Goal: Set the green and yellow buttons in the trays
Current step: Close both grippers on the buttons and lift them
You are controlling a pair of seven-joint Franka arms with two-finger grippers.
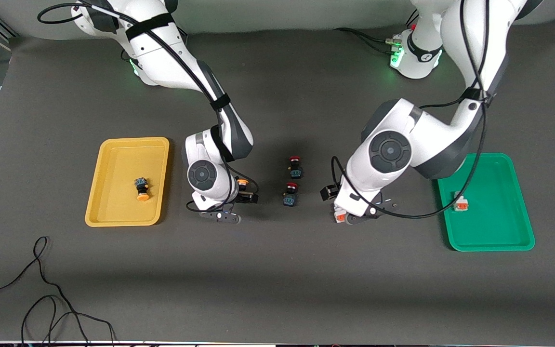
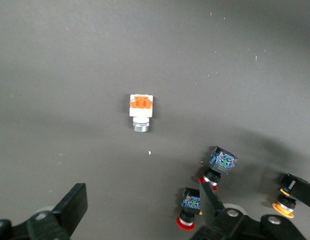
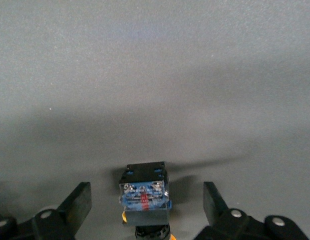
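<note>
I will next close my left gripper on the white body (image 1: 339, 212) (image 2: 140, 112) of the white-grey button that lies on the mat, between its orange end and grey cap.
The yellow tray (image 1: 113, 154) holds one yellow-capped button (image 1: 141, 189). The green tray (image 1: 494, 231) holds one white-grey button (image 1: 460, 203). My right gripper (image 1: 239, 193) is open and low over the mat beside the yellow tray. A second black-bodied, yellow-capped button (image 1: 242, 182) lies between its fingers (image 3: 77, 205) and is not gripped; the right wrist view (image 3: 144, 192) shows this too. My left gripper (image 1: 366, 212) is open and empty. A second white-grey button with an orange end (image 2: 141, 111) lies on the mat just ahead of it, also seen in the front view (image 1: 340, 218).
Two red-capped black buttons (image 1: 295, 166) (image 1: 291, 193) lie on the mat between the two grippers. They also show in the left wrist view (image 2: 221, 167) (image 2: 190, 207). A black cable (image 1: 41, 289) loops on the mat at the near corner by the right arm's end.
</note>
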